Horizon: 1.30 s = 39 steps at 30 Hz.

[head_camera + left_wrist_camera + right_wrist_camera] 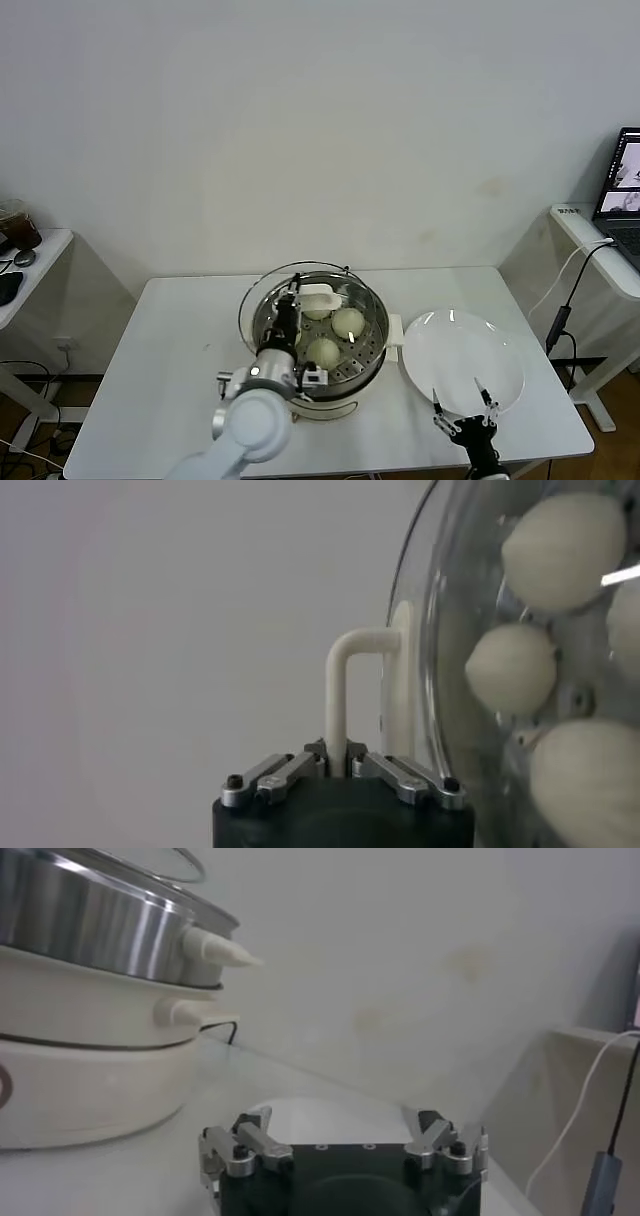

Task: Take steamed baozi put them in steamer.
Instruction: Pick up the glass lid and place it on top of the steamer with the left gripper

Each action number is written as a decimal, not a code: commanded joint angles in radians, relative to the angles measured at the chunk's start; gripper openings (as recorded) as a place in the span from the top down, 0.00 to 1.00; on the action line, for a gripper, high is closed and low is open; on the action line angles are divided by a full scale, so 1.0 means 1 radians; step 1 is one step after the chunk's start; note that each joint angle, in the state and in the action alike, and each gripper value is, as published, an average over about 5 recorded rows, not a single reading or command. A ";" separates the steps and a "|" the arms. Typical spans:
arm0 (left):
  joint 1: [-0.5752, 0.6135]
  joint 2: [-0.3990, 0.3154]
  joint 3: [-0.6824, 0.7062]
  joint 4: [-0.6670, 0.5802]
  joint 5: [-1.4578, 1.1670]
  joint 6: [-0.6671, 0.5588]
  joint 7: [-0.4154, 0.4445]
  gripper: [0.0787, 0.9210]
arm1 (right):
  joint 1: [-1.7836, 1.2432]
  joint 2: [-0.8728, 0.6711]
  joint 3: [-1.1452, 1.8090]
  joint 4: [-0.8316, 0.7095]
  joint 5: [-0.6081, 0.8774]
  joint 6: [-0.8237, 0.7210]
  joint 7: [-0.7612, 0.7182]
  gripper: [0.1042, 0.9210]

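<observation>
Next, my left gripper lets go of the glass lid on the rim of the steel pot [320,326], so that it covers the baozi.
The steamer [335,405], a shiny steel pot on a cream-white base, stands mid-table. Four baozi show on its perforated tray: one [347,322] at the right, one [323,351] at the front, one [314,311] partly behind the lid handle, and one mostly hidden behind my left gripper. My left gripper [291,300] is shut on the white handle [320,296] of the round glass lid [258,290], held over the pot. In the left wrist view the jaws [337,760] pinch the handle [337,695], and baozi [511,668] show through the glass [440,630]. My right gripper [463,402] is open and empty at the front right.
An empty flat white plate [462,360] lies right of the steamer, just beyond the right gripper; it also shows in the right wrist view [330,1116], with the steamer wall [90,928] beside it. Side tables stand at far left and far right, with a laptop [622,195].
</observation>
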 commanded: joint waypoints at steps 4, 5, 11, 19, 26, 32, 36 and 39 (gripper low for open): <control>0.028 -0.069 0.066 0.046 0.097 0.008 -0.001 0.89 | 0.000 0.001 -0.005 0.001 0.000 -0.002 0.000 0.12; 0.033 -0.069 0.065 0.048 0.096 0.007 -0.004 0.89 | 0.000 0.001 -0.006 0.000 0.000 -0.002 0.000 0.12; 0.040 -0.076 0.063 0.063 0.093 0.001 -0.025 0.89 | -0.002 -0.001 -0.006 -0.002 -0.001 0.001 0.000 0.12; 0.033 -0.080 0.053 0.080 0.091 -0.002 -0.041 0.89 | -0.006 -0.002 -0.006 -0.002 -0.002 0.004 -0.001 0.12; 0.028 -0.078 0.037 0.094 0.080 -0.004 -0.053 0.89 | -0.006 -0.001 -0.007 -0.004 -0.005 0.005 -0.002 0.12; 0.025 -0.085 0.034 0.105 0.064 -0.004 -0.069 0.89 | -0.010 -0.001 -0.009 -0.001 -0.007 0.006 -0.003 0.12; 0.035 -0.093 0.028 0.102 0.054 -0.016 -0.087 0.89 | -0.012 -0.002 -0.009 0.000 -0.008 0.006 -0.003 0.12; 0.054 -0.092 0.017 0.088 0.033 -0.029 -0.109 0.89 | -0.013 -0.002 -0.009 0.001 -0.008 0.006 -0.003 0.12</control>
